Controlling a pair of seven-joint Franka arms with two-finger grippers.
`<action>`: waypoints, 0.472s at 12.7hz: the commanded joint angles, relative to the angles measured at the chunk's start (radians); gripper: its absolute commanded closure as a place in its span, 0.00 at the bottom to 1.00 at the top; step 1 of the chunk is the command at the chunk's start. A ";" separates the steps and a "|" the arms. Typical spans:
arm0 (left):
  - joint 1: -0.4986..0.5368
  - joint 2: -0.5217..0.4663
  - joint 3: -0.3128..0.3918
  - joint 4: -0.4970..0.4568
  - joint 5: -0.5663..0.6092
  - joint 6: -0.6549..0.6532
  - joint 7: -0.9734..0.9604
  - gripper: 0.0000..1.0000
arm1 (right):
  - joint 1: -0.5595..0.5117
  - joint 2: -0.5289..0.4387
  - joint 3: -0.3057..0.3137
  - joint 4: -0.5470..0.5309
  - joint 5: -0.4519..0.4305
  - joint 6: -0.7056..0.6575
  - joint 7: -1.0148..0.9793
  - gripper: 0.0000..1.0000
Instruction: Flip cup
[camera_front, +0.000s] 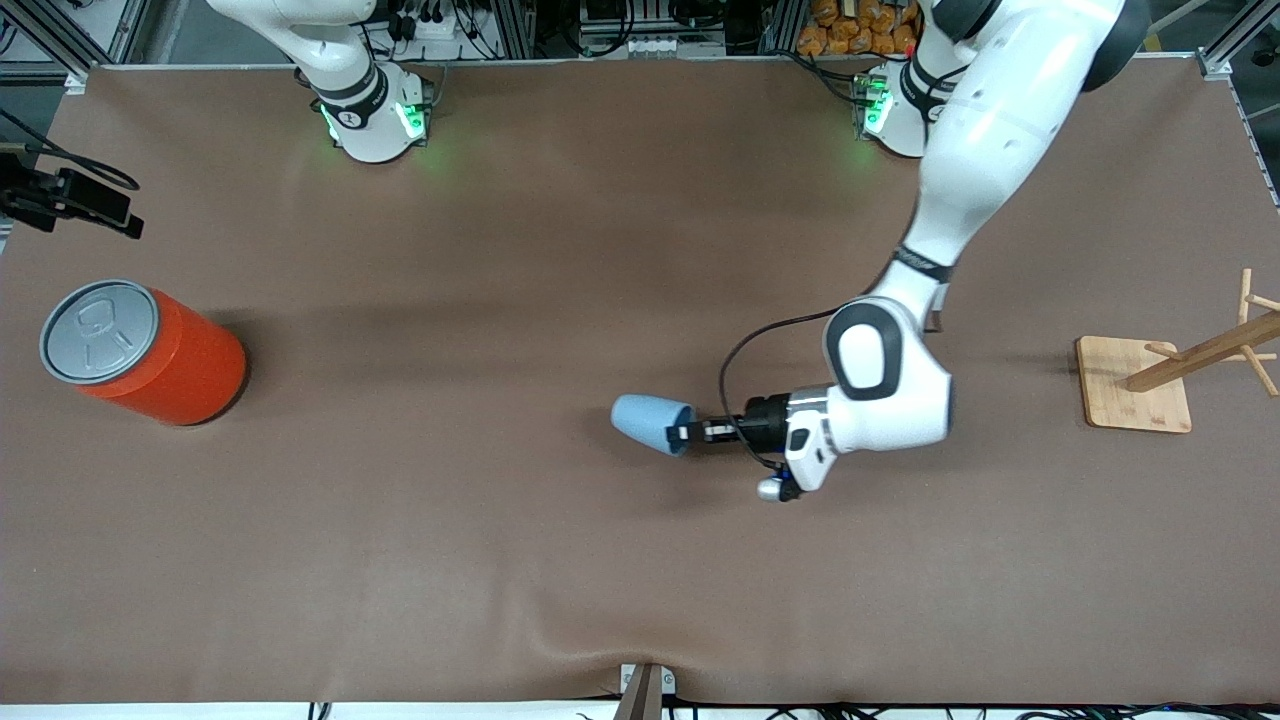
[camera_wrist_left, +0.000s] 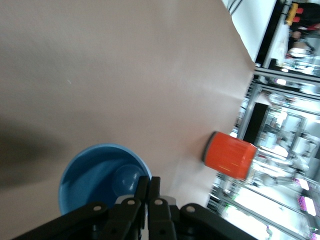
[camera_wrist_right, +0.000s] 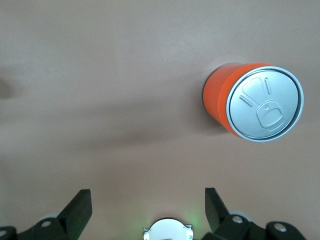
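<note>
Next, I release the light blue cup from my left gripper on the table (camera_front: 912, 440) between its middle and the wooden rack. The cup is now held tipped above the table, near the table's middle.
The light blue cup (camera_front: 648, 420) is tipped on its side near the middle of the table, with its open mouth toward the left arm's end. My left gripper (camera_front: 686, 433) is shut on the cup's rim, one finger inside and one outside. The left wrist view looks into the cup (camera_wrist_left: 95, 177), with the fingers (camera_wrist_left: 156, 187) pinched on its rim. The cup is held clear of the table. My right gripper (camera_wrist_right: 146, 194) is open and empty, high over bare table near its own base; it shows at the left edge of the front view.
A large orange can (camera_front: 150, 355) with a grey lid stands toward the right arm's end; it also shows in the left wrist view (camera_wrist_left: 230, 155) and the right wrist view (camera_wrist_right: 250, 102). A wooden rack (camera_front: 1135, 385) on a square base stands toward the left arm's end.
</note>
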 joint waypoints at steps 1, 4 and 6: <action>0.044 -0.142 0.002 -0.053 0.258 -0.046 -0.167 1.00 | 0.000 0.002 0.005 0.022 -0.009 -0.007 0.011 0.00; 0.106 -0.231 0.002 -0.053 0.747 -0.198 -0.268 1.00 | 0.001 0.003 0.005 0.029 -0.002 -0.007 0.010 0.00; 0.135 -0.250 0.002 -0.075 1.004 -0.240 -0.271 1.00 | 0.024 0.003 0.005 0.029 -0.003 -0.003 0.010 0.00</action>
